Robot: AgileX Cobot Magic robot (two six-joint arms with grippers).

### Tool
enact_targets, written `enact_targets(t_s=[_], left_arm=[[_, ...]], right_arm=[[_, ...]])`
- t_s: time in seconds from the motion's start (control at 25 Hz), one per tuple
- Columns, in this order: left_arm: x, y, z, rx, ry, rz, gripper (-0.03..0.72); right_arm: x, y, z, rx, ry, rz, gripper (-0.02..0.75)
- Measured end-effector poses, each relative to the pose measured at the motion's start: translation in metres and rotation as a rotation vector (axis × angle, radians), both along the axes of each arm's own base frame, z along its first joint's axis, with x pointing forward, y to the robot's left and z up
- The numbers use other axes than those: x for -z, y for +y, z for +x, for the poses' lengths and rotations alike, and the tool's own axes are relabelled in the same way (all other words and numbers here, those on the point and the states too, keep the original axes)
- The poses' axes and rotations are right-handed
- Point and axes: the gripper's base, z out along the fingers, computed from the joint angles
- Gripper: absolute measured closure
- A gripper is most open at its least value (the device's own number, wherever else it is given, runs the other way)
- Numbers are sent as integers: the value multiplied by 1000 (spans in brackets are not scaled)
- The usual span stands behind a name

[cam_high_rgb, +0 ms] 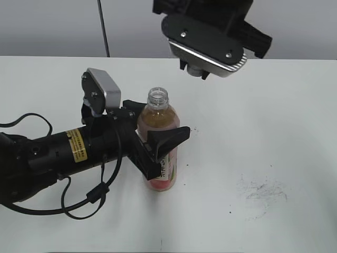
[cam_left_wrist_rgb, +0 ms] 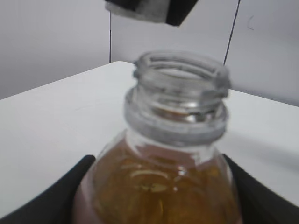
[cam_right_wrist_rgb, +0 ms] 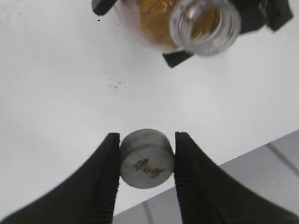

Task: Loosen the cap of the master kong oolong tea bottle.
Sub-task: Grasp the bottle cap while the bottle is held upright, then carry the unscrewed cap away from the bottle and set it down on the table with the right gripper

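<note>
The robot's right gripper will release the white-grey cap, now held beside the bottle's neck, on the white table (cam_high_rgb: 262, 174) just behind the grey smudge.
The master kong oolong tea bottle (cam_high_rgb: 160, 138) stands upright on the white table with its neck open and bare. It also shows in the left wrist view (cam_left_wrist_rgb: 159, 186) and, from above, in the right wrist view (cam_right_wrist_rgb: 187, 23). My left gripper (cam_high_rgb: 155, 145) is shut on the bottle's body, one black finger on each side. My right gripper (cam_right_wrist_rgb: 145, 158) is shut on the white-grey cap (cam_right_wrist_rgb: 146, 158), dark mark facing the camera, held in the air beside the bottle's neck. In the exterior view the right arm's wrist (cam_high_rgb: 210, 37) shows; its fingertips and the cap show just below it.
White table (cam_high_rgb: 274, 116) with dark specks and a grey smudge (cam_high_rgb: 263, 192) at the right front. A thin black cable (cam_high_rgb: 103, 29) hangs at the back. The left arm's black body and cables (cam_high_rgb: 58, 158) lie across the table's left front.
</note>
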Motion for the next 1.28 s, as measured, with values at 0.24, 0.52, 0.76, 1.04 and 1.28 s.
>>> enact_targets(t_s=[0.24, 0.52, 0.76, 1.04, 1.28], left_arm=[[0, 0, 0, 0, 0, 0, 241], [0, 0, 0, 0, 0, 0, 241], [0, 0, 0, 0, 0, -1, 241], [0, 0, 0, 0, 0, -1, 241], [0, 0, 0, 0, 0, -1, 241]], right_arm=[[15, -49, 32, 570, 108, 79, 468], [52, -98, 71, 1429, 265, 208, 468], [122, -116, 72, 1925, 381, 106, 468], [192, -125, 29, 2138, 508, -119, 468], [210, -127, 26, 2271, 472, 8, 461]])
